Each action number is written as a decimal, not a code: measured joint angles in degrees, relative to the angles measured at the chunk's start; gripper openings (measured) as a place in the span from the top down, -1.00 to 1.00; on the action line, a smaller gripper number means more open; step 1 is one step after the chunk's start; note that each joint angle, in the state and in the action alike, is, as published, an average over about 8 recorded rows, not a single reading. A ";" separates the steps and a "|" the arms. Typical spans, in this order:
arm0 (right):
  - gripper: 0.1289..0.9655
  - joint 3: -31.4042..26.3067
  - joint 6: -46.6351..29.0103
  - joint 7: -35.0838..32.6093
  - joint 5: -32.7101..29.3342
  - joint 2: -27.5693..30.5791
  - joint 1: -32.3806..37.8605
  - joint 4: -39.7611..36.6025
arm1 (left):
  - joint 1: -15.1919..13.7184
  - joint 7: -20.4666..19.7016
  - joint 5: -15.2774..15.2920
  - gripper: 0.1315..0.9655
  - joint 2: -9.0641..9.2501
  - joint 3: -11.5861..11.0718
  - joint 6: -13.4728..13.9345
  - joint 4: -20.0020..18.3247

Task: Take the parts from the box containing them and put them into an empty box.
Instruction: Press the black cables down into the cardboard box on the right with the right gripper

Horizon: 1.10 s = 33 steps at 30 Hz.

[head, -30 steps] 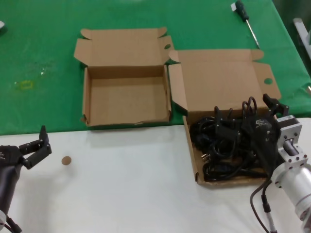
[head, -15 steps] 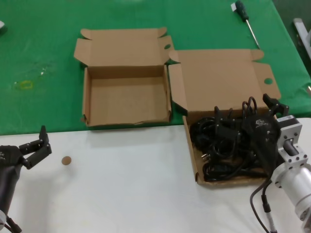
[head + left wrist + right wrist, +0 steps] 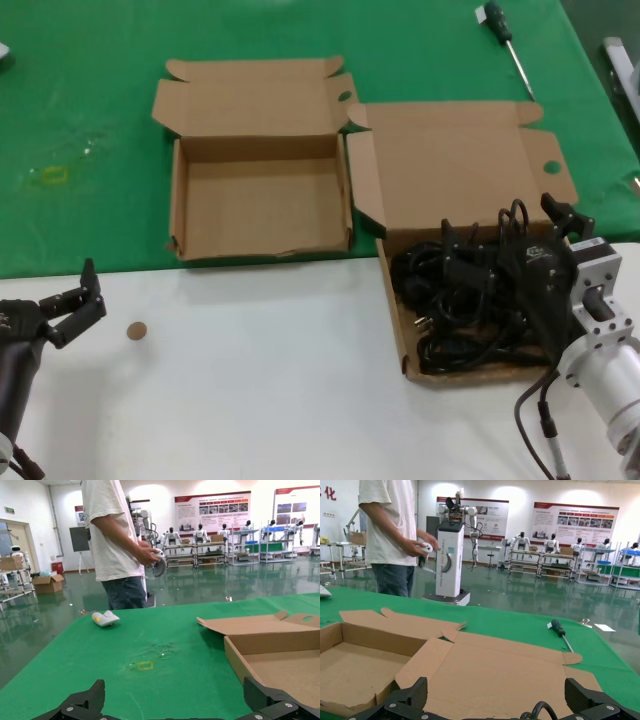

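Note:
The bundled middle (image 3: 513,243) of the black power cord, whose loop stands up at the far side of the larger brown box, should be grabbed next by my right gripper.
The black power cords (image 3: 455,300) lie tangled in the larger brown box (image 3: 392,300) at the right, its lid (image 3: 460,170) folded back. My right gripper (image 3: 507,232) hangs open just above the far end of the pile. In the right wrist view the right gripper (image 3: 497,694) has its jaws spread wide, with one cord loop (image 3: 546,708) rising between them, ungripped. The empty box (image 3: 260,205) stands open to the left on the green cloth and also shows in the left wrist view (image 3: 280,655). My left gripper (image 3: 72,302) is open and empty over the white table at the near left; it also shows in the left wrist view (image 3: 175,696).
A black-handled screwdriver (image 3: 505,38) lies on the green cloth at the far right. A small brown disc (image 3: 136,330) lies on the white table near my left gripper. A person (image 3: 120,540) stands beyond the table's far edge, and a white object (image 3: 105,618) lies on the cloth there.

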 joint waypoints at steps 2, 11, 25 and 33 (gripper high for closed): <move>-1.00 0.00 0.00 0.00 0.00 0.00 0.00 0.00 | 0.00 0.00 0.00 -0.98 0.00 0.00 0.00 0.00; -1.00 -0.05 -0.01 0.06 0.05 0.04 0.00 0.01 | 0.00 0.00 0.00 -0.87 0.00 0.00 0.00 0.00; -1.00 -3.47 1.35 0.92 1.15 4.20 -0.05 1.52 | 0.00 0.00 0.00 -0.50 0.00 0.00 0.00 0.00; -1.00 -7.82 1.01 1.55 3.21 14.13 0.95 3.65 | 0.00 0.00 0.00 -0.08 0.00 0.00 0.00 0.00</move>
